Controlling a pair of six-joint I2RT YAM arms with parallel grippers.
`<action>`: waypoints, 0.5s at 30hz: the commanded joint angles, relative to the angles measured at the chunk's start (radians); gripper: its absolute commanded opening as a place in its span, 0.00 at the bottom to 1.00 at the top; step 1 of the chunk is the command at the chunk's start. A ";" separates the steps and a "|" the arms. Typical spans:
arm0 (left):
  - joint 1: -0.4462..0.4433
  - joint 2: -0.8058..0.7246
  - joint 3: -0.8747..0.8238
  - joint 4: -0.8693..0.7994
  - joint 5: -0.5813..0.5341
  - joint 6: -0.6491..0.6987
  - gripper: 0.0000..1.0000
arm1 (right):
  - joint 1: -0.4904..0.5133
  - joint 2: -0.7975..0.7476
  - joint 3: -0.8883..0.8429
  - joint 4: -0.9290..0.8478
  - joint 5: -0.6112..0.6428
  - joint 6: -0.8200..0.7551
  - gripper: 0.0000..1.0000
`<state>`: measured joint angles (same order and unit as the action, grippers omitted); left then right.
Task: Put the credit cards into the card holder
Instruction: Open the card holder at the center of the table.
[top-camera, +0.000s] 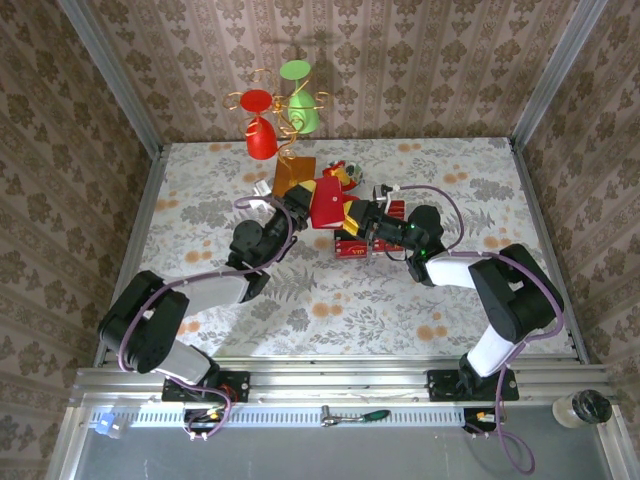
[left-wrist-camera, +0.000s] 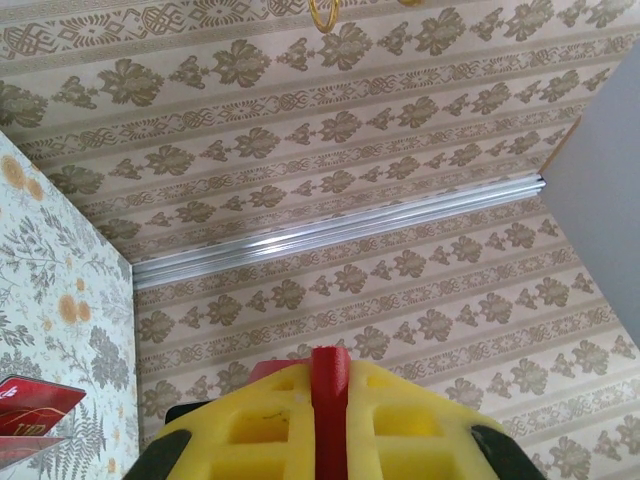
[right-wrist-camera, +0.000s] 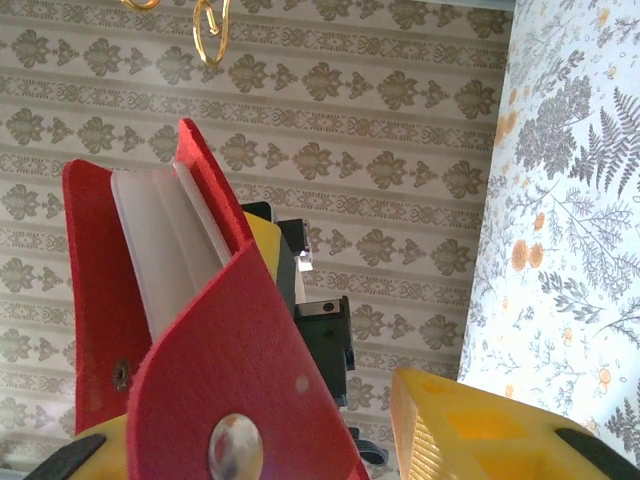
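The red card holder is upright and half shut in my left gripper. My right gripper will take its snap flap (right-wrist-camera: 245, 375) and lay the holder down open.
My left gripper (top-camera: 312, 203) is shut on the edge of the red card holder (top-camera: 327, 203) and holds it upright above the middle of the table. In the left wrist view the holder's red edge (left-wrist-camera: 331, 400) is pinched between the yellow fingers (left-wrist-camera: 260, 425). The right wrist view shows the holder (right-wrist-camera: 230, 340) standing open, with its pale inside and a flap with a metal snap. My right gripper (right-wrist-camera: 260, 440) is open right at that flap, its right finger (right-wrist-camera: 480, 430) apart from it. Red credit cards (top-camera: 356, 248) lie on the table below the grippers, and one card (left-wrist-camera: 35, 408) shows in the left wrist view.
A gold wire stand with a red cup (top-camera: 260, 135) and a green cup (top-camera: 303, 110) stands at the back of the table. The stand's flat wooden base (top-camera: 293, 175) and a small bowl of colourful items (top-camera: 345, 175) sit just behind the holder. Patterned walls close in the table on three sides.
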<state>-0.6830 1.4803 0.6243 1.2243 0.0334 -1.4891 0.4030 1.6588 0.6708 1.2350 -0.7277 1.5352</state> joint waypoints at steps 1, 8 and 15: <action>-0.011 0.002 0.036 0.071 -0.026 -0.024 0.00 | 0.001 -0.005 0.040 0.072 -0.042 0.022 0.40; -0.013 0.015 0.041 0.071 -0.026 -0.026 0.00 | 0.004 -0.026 0.062 0.072 -0.050 0.040 0.37; -0.015 0.017 0.041 0.072 -0.027 -0.023 0.00 | 0.004 -0.036 0.063 0.072 -0.052 0.042 0.10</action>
<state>-0.6868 1.4906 0.6357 1.2430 0.0044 -1.5009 0.4026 1.6547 0.7044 1.2587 -0.7460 1.5745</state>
